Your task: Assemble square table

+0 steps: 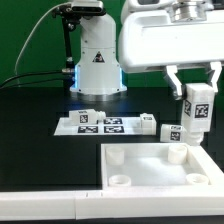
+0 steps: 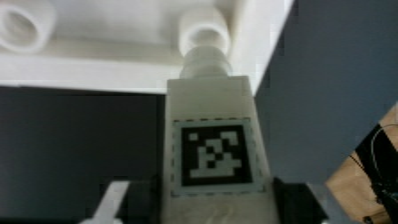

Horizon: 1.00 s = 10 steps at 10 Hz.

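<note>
The robot's gripper should next lower the white leg into the slab's near corner socket [image 1: 196, 179] [image 2: 205, 34], diagonally across from a far-corner socket; it's too early to release the leg, as it is still held above the slab.
The white square slab [image 1: 165, 170] lies at the front of the exterior view, rim up, with round corner sockets. My gripper [image 1: 195, 97] is shut on a white leg [image 1: 194, 112] with a black-and-white tag and holds it upright above the slab's near corner on the exterior view's right, where the leg's lower end is still above a socket. In the wrist view the leg [image 2: 215, 130] runs from between my fingers [image 2: 118, 200] toward the socket [image 2: 206, 42]; another socket [image 2: 22, 30] shows beside it. Three more legs [image 1: 84, 119] [image 1: 146, 124] lie near the marker board.
The marker board [image 1: 108, 126] lies flat behind the slab. A long white bar [image 1: 45, 205] runs along the front at the exterior view's left. The arm's white base [image 1: 97, 62] stands at the back with cables beside it.
</note>
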### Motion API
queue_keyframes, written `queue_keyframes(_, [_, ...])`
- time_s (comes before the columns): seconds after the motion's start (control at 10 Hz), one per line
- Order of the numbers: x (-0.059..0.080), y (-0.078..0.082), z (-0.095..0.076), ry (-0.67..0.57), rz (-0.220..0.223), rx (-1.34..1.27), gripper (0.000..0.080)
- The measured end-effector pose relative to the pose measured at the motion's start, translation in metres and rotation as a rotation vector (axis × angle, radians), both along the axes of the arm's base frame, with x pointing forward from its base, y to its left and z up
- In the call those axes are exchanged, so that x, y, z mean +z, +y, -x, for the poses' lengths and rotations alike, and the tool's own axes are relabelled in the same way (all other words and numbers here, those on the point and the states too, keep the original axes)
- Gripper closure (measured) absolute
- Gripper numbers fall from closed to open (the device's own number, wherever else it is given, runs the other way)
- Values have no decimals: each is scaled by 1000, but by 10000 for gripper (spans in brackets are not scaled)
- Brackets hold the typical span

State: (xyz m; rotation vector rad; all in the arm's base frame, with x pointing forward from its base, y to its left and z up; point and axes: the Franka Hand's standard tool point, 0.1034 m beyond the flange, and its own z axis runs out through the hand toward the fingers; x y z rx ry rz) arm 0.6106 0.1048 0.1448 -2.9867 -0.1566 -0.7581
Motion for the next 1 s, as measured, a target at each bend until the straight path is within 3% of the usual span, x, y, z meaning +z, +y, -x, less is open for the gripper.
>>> queue_keyframes(0.4, [-9,-2,0,14,5,1,512])
queue_keyframes(0.6, [-13,-7,-23,10,12,3,512])
queue_keyframes(1.0, [-38,6,-17,28,17,21,512])
